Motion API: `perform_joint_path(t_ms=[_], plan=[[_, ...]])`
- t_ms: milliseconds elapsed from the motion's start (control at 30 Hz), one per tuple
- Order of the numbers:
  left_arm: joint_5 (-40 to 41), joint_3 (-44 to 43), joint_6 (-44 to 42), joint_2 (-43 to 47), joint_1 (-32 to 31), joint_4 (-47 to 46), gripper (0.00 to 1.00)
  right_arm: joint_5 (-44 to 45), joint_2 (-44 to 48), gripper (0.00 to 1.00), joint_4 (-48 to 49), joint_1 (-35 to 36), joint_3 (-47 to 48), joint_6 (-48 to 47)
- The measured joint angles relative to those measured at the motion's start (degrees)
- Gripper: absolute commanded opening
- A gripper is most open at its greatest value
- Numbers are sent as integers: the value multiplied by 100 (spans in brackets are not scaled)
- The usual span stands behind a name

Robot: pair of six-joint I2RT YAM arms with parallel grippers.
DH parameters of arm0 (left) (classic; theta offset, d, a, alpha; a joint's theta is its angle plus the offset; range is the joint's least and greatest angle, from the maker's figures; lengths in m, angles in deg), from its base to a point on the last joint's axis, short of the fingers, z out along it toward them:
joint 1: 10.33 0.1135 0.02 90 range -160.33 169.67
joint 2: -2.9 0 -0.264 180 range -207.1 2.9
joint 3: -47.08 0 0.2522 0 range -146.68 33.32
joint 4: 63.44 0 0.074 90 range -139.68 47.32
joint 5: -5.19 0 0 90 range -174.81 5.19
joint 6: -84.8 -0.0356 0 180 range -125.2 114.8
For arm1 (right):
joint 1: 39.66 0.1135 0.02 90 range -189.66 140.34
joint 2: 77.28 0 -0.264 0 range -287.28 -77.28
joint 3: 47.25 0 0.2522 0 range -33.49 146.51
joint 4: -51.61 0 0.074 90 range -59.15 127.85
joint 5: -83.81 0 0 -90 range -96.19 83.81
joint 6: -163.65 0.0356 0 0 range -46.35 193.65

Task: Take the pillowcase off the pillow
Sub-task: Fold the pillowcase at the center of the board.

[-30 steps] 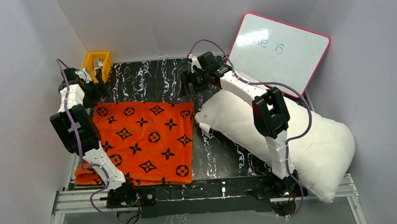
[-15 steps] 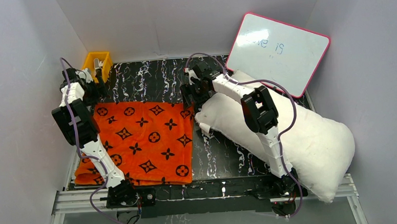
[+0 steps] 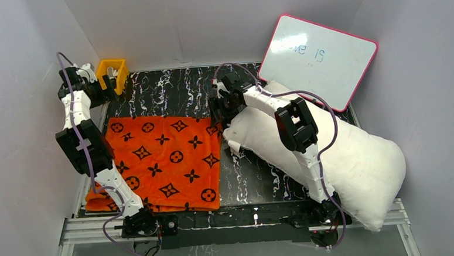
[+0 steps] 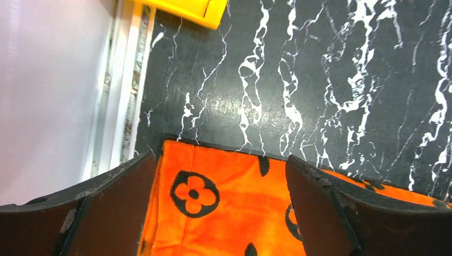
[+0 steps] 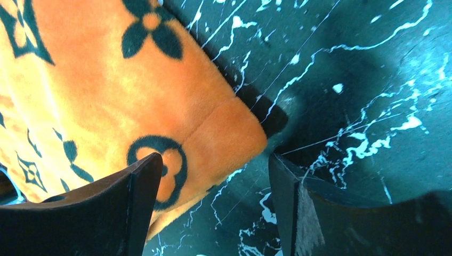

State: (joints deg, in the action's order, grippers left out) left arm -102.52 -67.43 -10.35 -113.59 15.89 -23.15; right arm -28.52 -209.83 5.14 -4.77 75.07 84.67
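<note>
The far corner (image 3: pixel 111 119) (image 4: pixel 169 145) of the orange pillowcase, the one closest to the yellow bin, will be gripped by my left gripper.
The orange pillowcase (image 3: pixel 165 160) with black motifs lies flat on the left half of the black marbled table (image 3: pixel 176 89). The white pillow (image 3: pixel 361 162) lies bare on the right, apart from it. My left gripper (image 3: pixel 106 88) is open and empty above the pillowcase's far left corner (image 4: pixel 213 197). My right gripper (image 3: pixel 216 108) is open and empty over the pillowcase's far right corner (image 5: pixel 224 128), between the pillowcase and the pillow's left end. Both sets of jaws stand wide apart with nothing between them.
A yellow bin (image 3: pixel 111 72) stands at the far left corner, its edge in the left wrist view (image 4: pixel 186 10). A pink-framed whiteboard (image 3: pixel 321 58) leans at the back right behind the pillow. White walls close in the left, back and right.
My left gripper has lifted and moved back toward the yellow bin, away from the pillowcase corner. My right gripper came down to the far right corner and has held there.
</note>
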Motion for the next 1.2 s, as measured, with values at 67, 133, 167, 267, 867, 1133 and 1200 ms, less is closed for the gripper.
perform_joint_path(t_ms=[67,133,167,267,867,1133,1200], plan=[[13,2,-2,210,9,-31,92,-13,0,77,168,-37,-46,107],[17,9,-4,393,24,-70,92,9,0,75,304,-79,-63,153],[17,15,-4,470,31,-81,92,31,-4,72,358,-101,-63,188],[22,28,-4,595,31,-90,92,33,-26,62,514,-157,-63,249],[94,365,-22,612,46,-127,94,-704,-269,0,780,-175,-186,356],[2,409,55,610,223,-153,94,-680,-883,0,562,-282,1165,557],[-37,409,70,590,258,-190,94,-730,-1034,0,619,-426,1576,750]])
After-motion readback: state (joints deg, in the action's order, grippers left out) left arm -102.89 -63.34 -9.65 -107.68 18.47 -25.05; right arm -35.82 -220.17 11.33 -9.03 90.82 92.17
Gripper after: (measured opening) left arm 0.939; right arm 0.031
